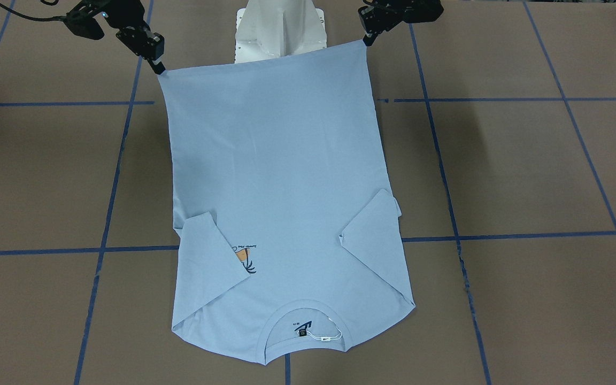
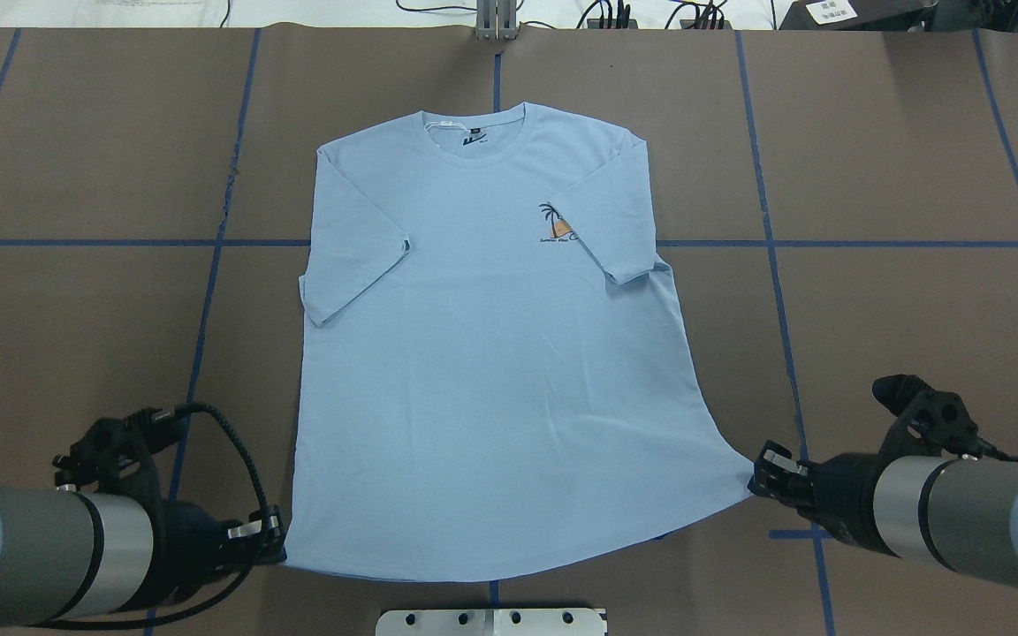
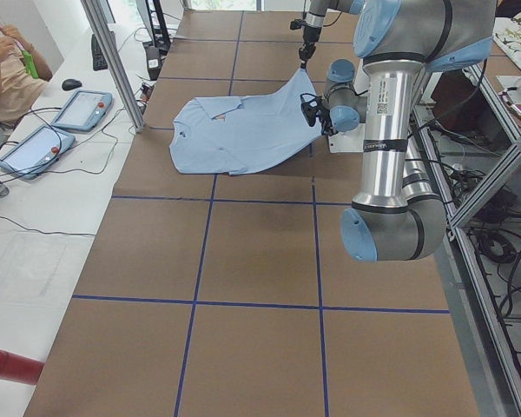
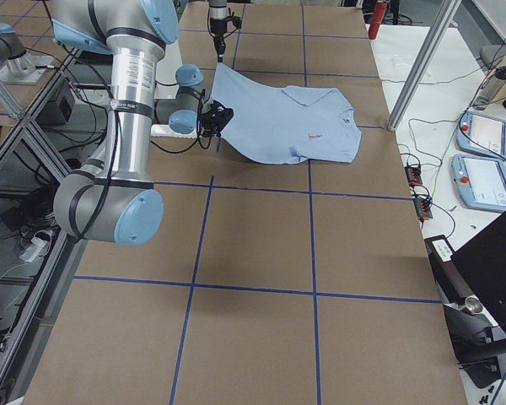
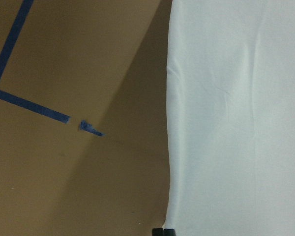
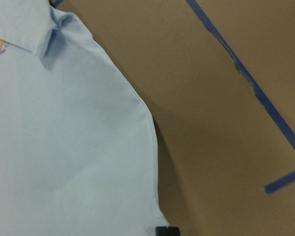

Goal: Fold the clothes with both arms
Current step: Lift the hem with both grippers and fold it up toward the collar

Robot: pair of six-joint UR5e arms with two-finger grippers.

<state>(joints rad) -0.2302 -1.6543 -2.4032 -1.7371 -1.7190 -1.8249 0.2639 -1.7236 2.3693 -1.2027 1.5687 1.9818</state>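
The robot's left gripper needs to release the T-shirt's hem corner at the shoulder end of the folded sleeve (image 1: 412, 292) on that gripper's side.
The light blue T-shirt (image 2: 482, 353) lies face up on the brown table, collar away from me, both sleeves folded inward, palm-tree print (image 2: 556, 223) showing. My left gripper (image 2: 279, 541) is shut on the hem's left corner. My right gripper (image 2: 755, 473) is shut on the hem's right corner. Both corners are raised off the table, so the hem hangs taut between them (image 1: 265, 59). In the front-facing view the left gripper (image 1: 367, 40) is at the top right and the right gripper (image 1: 159, 69) at the top left. The wrist views show the shirt's side edges (image 5: 169, 147) (image 6: 147, 147).
The white pedestal base (image 2: 491, 621) stands at the near table edge, just behind the hem. Blue tape lines (image 2: 208, 291) grid the brown table (image 2: 898, 309). An operator (image 3: 0, 69) and tablets (image 3: 78, 109) are beyond the far side.
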